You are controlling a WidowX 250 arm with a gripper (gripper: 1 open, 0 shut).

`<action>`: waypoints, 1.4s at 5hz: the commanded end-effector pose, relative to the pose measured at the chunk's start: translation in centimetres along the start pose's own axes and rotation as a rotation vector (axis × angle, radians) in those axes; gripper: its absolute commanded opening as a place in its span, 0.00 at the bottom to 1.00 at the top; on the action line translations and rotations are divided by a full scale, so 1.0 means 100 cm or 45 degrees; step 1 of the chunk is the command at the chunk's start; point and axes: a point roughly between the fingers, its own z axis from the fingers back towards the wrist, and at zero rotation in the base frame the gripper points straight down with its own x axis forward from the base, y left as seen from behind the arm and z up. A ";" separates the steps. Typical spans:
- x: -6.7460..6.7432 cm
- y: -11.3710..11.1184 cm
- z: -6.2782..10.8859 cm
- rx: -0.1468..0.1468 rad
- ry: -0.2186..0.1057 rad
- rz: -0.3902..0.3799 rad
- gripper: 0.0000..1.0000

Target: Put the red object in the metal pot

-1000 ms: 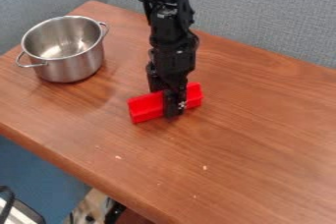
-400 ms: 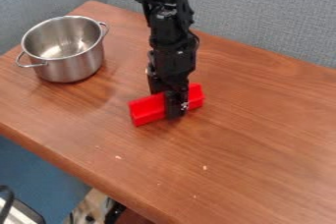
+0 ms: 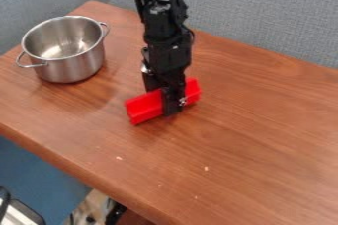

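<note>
Next, my gripper lets go of the red object in the metal pot [image 3: 77,43], by the inner side of the pot closest to the arm.
The red object [image 3: 142,107] is a bright red long block lying near the middle of the wooden table. My gripper [image 3: 168,109] comes straight down onto it, with one dark finger on each long side, shut on its middle. The block's underside looks at or just above the tabletop; I cannot tell which. The metal pot [image 3: 63,49] is shiny, round and empty. It stands upright at the far left of the table, well apart from the block and the arm.
The wooden table [image 3: 251,140] ends in a front edge running diagonally from the left side down to the bottom middle. A grey-blue wall stands behind it. The black arm [image 3: 156,12] rises from the block toward the top of the view.
The arm and the red block have shifted together slightly left and up. The jaws hold the same width. The pot has not moved.
</note>
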 end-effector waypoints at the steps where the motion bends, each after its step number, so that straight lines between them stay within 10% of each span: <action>1: 0.002 0.006 0.026 0.041 -0.082 0.039 0.00; 5: -0.001 0.021 0.063 0.063 -0.111 0.194 0.00; 7: -0.010 0.042 0.100 0.114 -0.189 0.441 0.00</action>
